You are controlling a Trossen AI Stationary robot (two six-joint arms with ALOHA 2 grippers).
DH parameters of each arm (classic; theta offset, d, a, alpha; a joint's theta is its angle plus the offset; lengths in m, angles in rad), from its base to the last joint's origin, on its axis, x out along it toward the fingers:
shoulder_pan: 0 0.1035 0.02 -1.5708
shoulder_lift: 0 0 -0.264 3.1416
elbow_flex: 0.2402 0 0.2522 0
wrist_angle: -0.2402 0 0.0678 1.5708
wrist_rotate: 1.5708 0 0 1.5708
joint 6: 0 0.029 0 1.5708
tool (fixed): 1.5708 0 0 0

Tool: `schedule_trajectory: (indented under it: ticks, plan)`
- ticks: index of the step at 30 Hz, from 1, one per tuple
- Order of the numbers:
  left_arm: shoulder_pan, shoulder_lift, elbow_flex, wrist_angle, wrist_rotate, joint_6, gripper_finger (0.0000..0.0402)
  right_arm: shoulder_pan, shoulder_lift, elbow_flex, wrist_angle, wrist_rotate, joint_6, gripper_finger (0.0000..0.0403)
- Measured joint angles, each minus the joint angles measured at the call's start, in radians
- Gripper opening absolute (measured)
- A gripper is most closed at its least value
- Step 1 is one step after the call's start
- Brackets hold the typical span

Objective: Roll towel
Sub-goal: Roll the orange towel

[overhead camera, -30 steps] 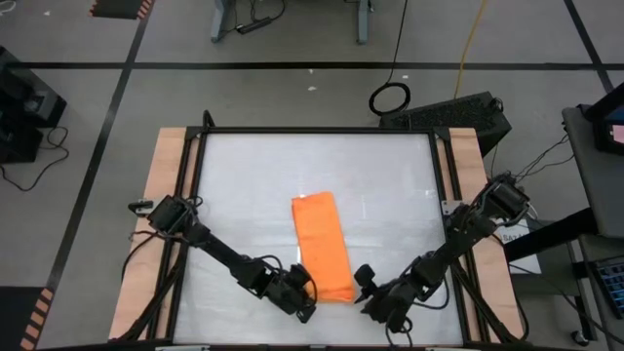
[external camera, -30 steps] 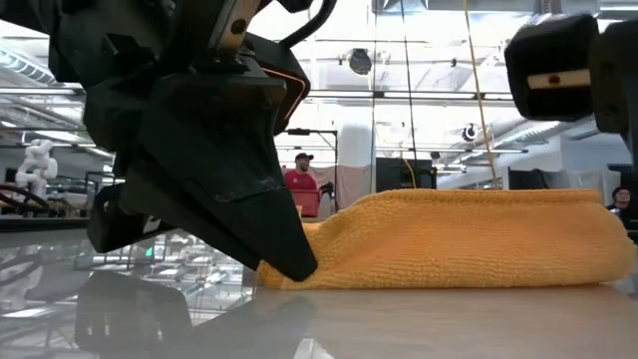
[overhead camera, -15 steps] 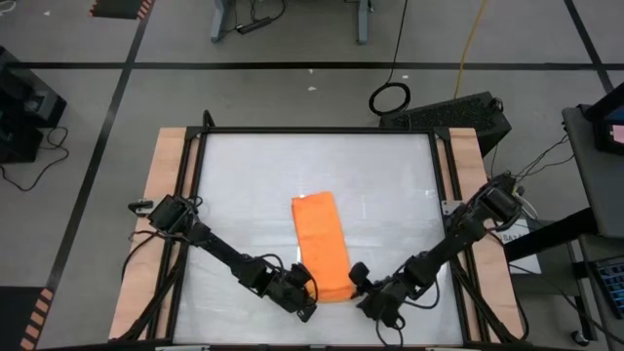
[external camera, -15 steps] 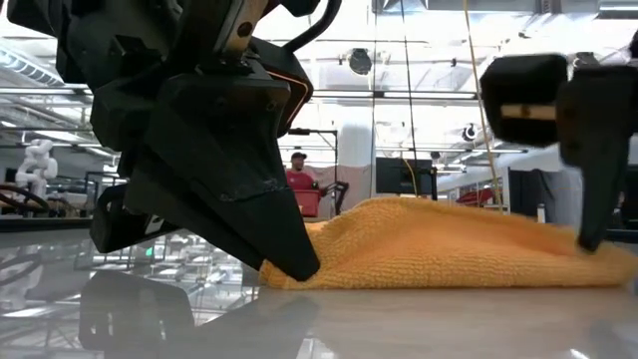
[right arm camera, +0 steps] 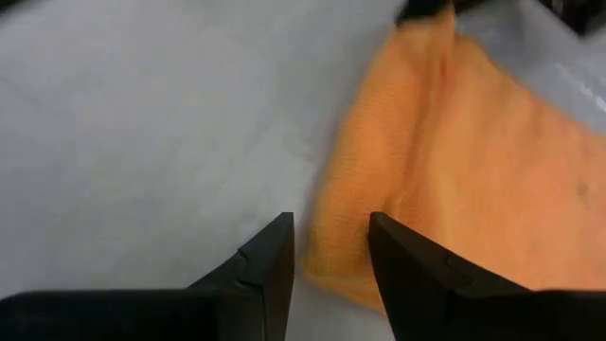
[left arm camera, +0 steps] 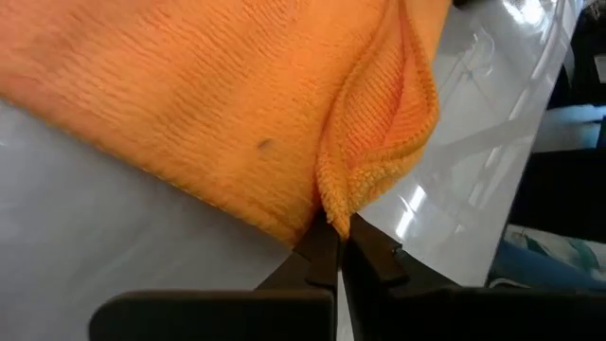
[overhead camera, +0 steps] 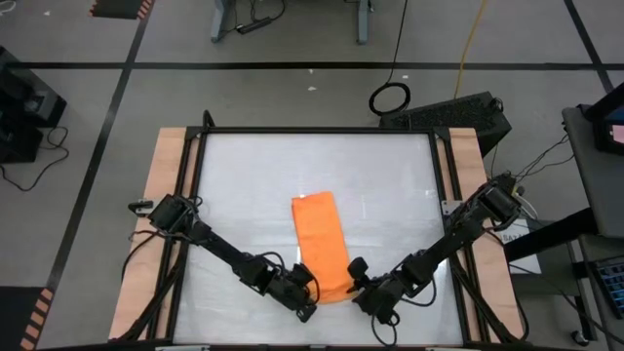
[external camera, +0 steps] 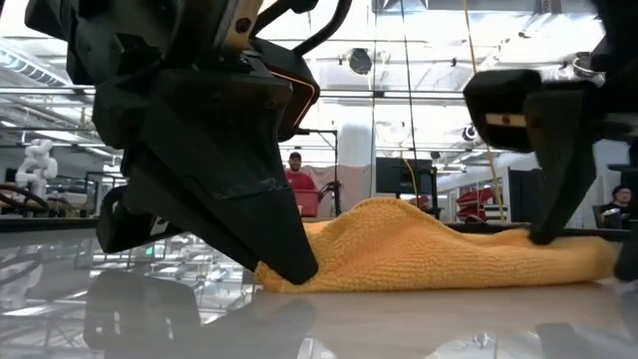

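Observation:
The towel's fold gapes above the corner that my left gripper pinches. My left gripper will open, then take the towel's folded edge (left arm camera: 348, 185) once the fold lies flat.
The orange towel (overhead camera: 322, 244) lies as a folded strip in the middle of the table, its near end between both grippers. My left gripper (overhead camera: 306, 292) is shut on the near left corner of the towel (left arm camera: 189, 104); in the left wrist view the gripper (left arm camera: 333, 232) pinches the folded edge. My right gripper (overhead camera: 354, 279) is open at the near right corner; in the right wrist view the gripper (right arm camera: 329, 232) has its fingers apart, with the towel's edge (right arm camera: 454, 161) just ahead between them. In the low view one right finger (external camera: 546, 199) presses down on the towel (external camera: 419, 249).
The white tabletop (overhead camera: 253, 185) has a black frame and wooden side strips (overhead camera: 161, 195). A black case (overhead camera: 458, 112) and a cable loop (overhead camera: 390, 97) lie on the floor beyond the far edge. A person in red (external camera: 297, 184) stands far behind.
My right gripper has moved left and down onto the towel's near right corner, flattening that end. My left gripper has kept its hold and place.

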Motion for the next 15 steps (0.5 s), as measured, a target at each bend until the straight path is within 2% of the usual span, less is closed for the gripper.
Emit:
schedule_trajectory:
  ticks: [8,11,15]
  plan:
    - [0.0,0.0,0.0,0.002,0.047,0.045,0.0007,-0.051,0.005,0.0,-0.01,-0.004,0.042,0.013]
    - [0.0,0.0,0.0,0.002,0.05,0.05,0.0017,-0.073,0.023,0.001,-0.005,-0.053,0.094,0.0128]
    - [-0.002,-0.001,0.0,-0.003,0.054,0.052,0.0034,-0.078,0.055,0.003,0.012,-0.087,0.157,0.0102]
